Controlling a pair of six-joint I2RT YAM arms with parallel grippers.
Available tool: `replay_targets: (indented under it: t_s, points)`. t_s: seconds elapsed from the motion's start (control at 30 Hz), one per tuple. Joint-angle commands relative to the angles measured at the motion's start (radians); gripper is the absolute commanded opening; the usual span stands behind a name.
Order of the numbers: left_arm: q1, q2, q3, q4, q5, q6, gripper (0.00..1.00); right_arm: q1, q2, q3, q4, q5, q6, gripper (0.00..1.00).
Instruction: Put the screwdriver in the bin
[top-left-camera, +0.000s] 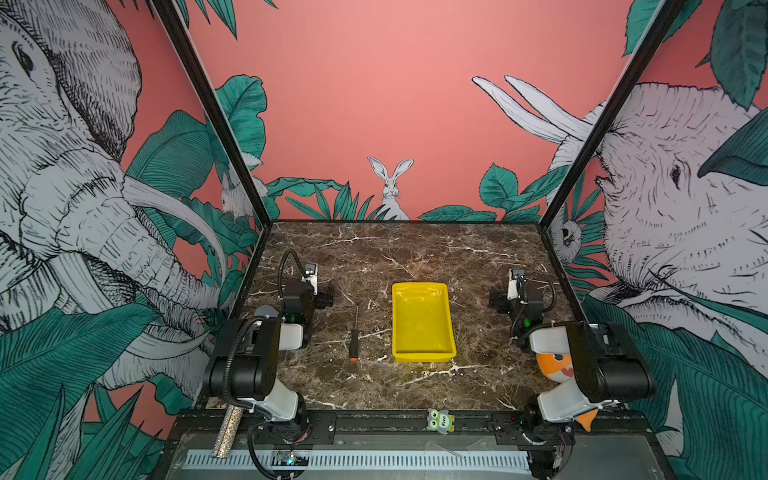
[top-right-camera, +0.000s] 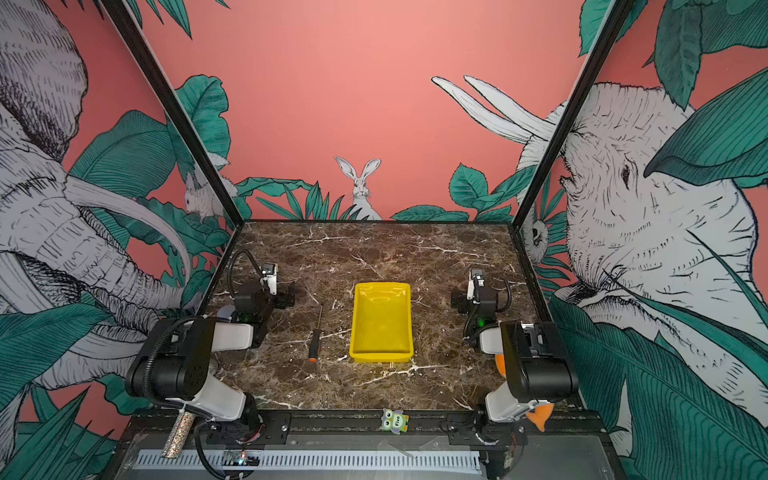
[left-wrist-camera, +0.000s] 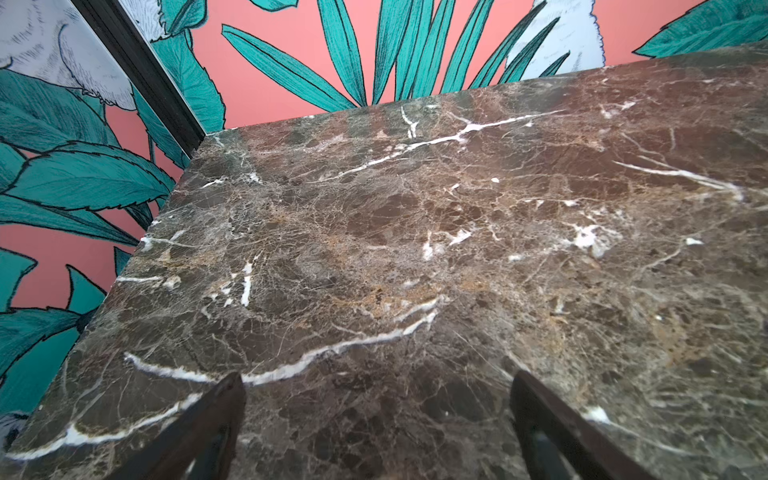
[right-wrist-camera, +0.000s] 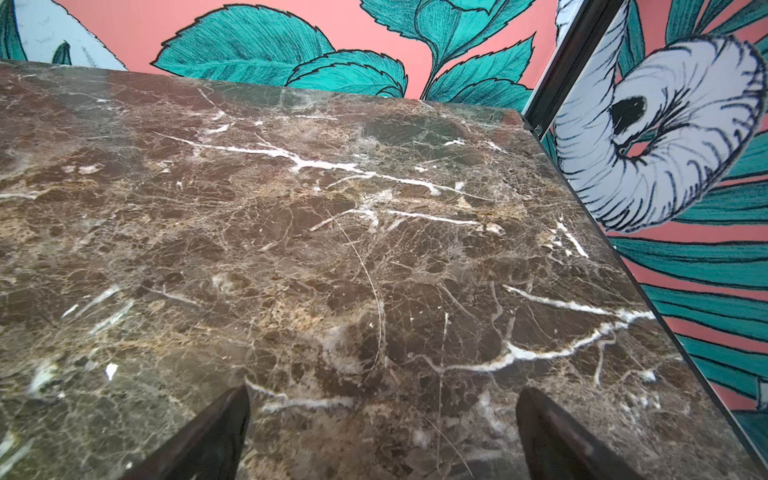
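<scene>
The robot's left gripper needs to go to the screwdriver next and close on the middle of its black handle (top-left-camera: 354, 345), near the orange end cap.
The screwdriver (top-left-camera: 354, 340) (top-right-camera: 316, 338) lies flat on the marble table, left of the bin, its orange end cap toward the front and its thin shaft pointing to the back. The bin (top-left-camera: 424, 356) (top-right-camera: 381, 355), a shallow yellow tray, sits mid-table with nothing in it. My left gripper (top-left-camera: 310, 277) (top-right-camera: 270, 277) (left-wrist-camera: 376, 382) rests at the left, behind and left of the screwdriver, open over bare marble. My right gripper (top-left-camera: 515, 283) (top-right-camera: 476, 282) (right-wrist-camera: 382, 395) rests right of the bin, open too. Neither wrist view shows the screwdriver or the bin.
Patterned walls with black corner posts (top-left-camera: 216, 120) close in the table on three sides. An orange plush toy (top-left-camera: 555, 368) sits behind the right arm's base. A small green owl figure (top-left-camera: 440, 420) stands on the front rail, and a glitter strip (top-left-camera: 226, 432) lies at the front left.
</scene>
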Motion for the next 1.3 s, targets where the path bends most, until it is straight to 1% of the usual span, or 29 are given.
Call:
replay_targets:
  t_s: [0.0, 0.57, 0.73, 0.8, 0.87, 0.9, 0.97, 1.03, 1.07, 1.1, 1.13, 1.17, 1.23, 1.27]
  points:
    - [0.003, 0.000, 0.006, 0.005, 0.013, 0.000, 1.00, -0.002, -0.002, 0.010, 0.044, -0.003, 0.004, 0.99]
    - [0.004, -0.003, -0.001, 0.017, 0.010, -0.003, 1.00, -0.002, -0.002, 0.007, 0.050, -0.005, 0.002, 0.99]
    - [0.005, -0.001, 0.001, 0.014, -0.009, -0.010, 1.00, -0.002, -0.005, -0.039, 0.136, -0.078, -0.026, 0.99]
    - [0.004, -0.004, -0.001, 0.015, -0.008, -0.009, 1.00, -0.002, -0.005, -0.033, 0.122, -0.086, -0.025, 0.99]
    - [0.003, -0.005, -0.002, 0.014, -0.008, -0.009, 1.00, -0.002, -0.003, -0.003, 0.066, -0.065, -0.020, 0.99]
    - [0.005, -0.004, -0.001, 0.014, -0.008, -0.009, 1.00, -0.002, -0.003, 0.006, 0.048, -0.034, -0.008, 0.99]
    - [0.005, -0.005, -0.001, 0.015, -0.008, -0.009, 1.00, -0.004, -0.002, 0.010, 0.041, -0.017, 0.001, 0.99]
    - [0.004, -0.006, 0.003, 0.020, -0.033, -0.009, 1.00, -0.004, -0.003, 0.009, 0.044, -0.017, 0.001, 0.99]
    - [0.005, -0.022, 0.019, -0.014, -0.054, -0.016, 1.00, -0.003, -0.007, 0.008, 0.049, -0.017, 0.002, 0.99]
    - [0.003, -0.065, 0.050, -0.108, -0.060, -0.015, 1.00, -0.003, -0.030, 0.012, 0.022, -0.017, 0.002, 0.99]
    - [0.001, -0.116, 0.091, -0.244, -0.065, -0.014, 1.00, -0.002, -0.063, 0.021, -0.016, -0.020, -0.002, 0.99]
    - [-0.005, -0.175, 0.139, -0.384, -0.090, -0.027, 1.00, -0.002, -0.119, 0.044, -0.122, -0.018, 0.003, 0.99]
    - [-0.014, -0.272, 0.201, -0.530, -0.116, -0.067, 1.00, -0.003, -0.233, 0.119, -0.381, 0.016, 0.056, 0.99]
    - [-0.015, -0.322, 0.231, -0.598, -0.119, -0.107, 1.00, -0.003, -0.288, 0.165, -0.517, 0.036, 0.103, 0.99]
